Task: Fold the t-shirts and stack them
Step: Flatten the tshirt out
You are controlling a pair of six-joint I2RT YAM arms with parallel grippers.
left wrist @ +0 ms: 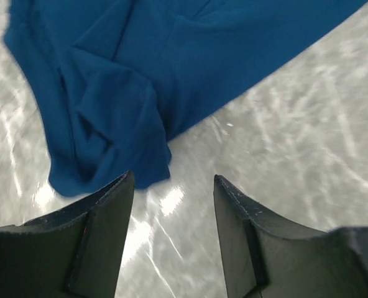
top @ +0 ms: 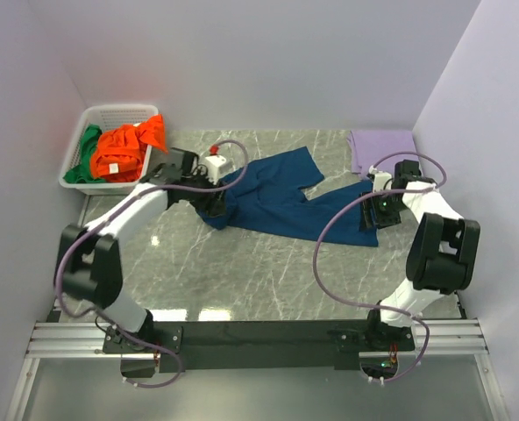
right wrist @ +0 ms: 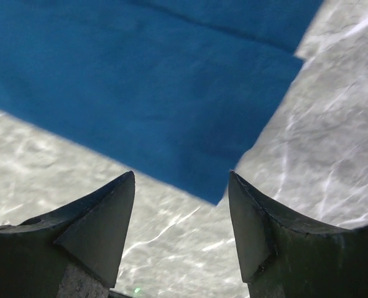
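The navy blue t-shirt's front layer overlaps its far part beyond my right gripper, which should reach farther outward to pinch that layer's far corner [right wrist: 294, 61].
The navy blue t-shirt [top: 286, 202] lies spread and rumpled across the middle of the marble table. My left gripper [top: 214, 203] is open and empty just above its crumpled left end [left wrist: 103, 118]. My right gripper [top: 371, 217] is open and empty above the shirt's right corner [right wrist: 171, 112]. The orange t-shirt [top: 128, 149] and the green t-shirt [top: 86, 153] are heaped in the white basket [top: 110, 114] at the back left. A lilac folded cloth [top: 382, 147] lies at the back right.
A small white box with a red knob [top: 216, 164] is mounted on the left gripper. Walls close the table on the left, back and right. Purple cables loop from both arms over the table.
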